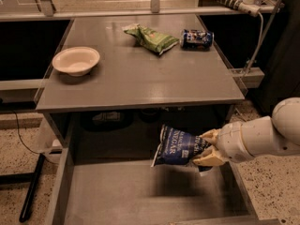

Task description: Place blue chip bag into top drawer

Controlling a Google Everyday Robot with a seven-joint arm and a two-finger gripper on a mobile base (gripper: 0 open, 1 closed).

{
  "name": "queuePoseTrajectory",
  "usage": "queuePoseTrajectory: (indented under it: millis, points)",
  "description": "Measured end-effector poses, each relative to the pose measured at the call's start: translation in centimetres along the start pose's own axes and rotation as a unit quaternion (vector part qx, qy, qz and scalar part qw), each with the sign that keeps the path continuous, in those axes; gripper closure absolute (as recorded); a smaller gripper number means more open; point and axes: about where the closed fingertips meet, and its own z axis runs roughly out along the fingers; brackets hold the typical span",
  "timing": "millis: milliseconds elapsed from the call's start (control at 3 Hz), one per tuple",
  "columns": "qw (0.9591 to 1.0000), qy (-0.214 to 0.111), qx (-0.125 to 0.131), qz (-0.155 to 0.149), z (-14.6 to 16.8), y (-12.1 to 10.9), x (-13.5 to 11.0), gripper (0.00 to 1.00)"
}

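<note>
My gripper needs to release the blue chip bag on the drawer's bottom near the grey table's front edge (163,151).
The blue chip bag (177,148) is a crinkled dark blue foil bag with white lettering. My gripper (208,149) is shut on its right end and holds it in the air, tilted, over the right half of the open top drawer (136,196). The drawer is a wide shallow grey tray pulled out below the grey table's front edge, and the bag's shadow lies on its bottom. My white arm (267,135) comes in from the right.
On the grey table (140,78) are a white bowl (76,60) at the left, a green chip bag (151,37) and a small blue soda can (197,38) at the back. A black cable and stand leg (30,191) lie on the floor left of the drawer.
</note>
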Motion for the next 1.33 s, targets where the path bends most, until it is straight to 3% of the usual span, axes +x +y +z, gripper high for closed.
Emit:
queuePoseTrajectory:
  millis: [333, 1000, 1333]
  points:
    - [1.0000, 0.000, 0.000, -0.001, 0.0, 0.0, -0.1, 1.00]
    - [0.9991, 0.030, -0.028, 0.012, 8.4, -1.7, 2.1, 1.00]
    - [0.9989, 0.033, -0.025, 0.020, 11.5, -3.3, 2.7, 1.00]
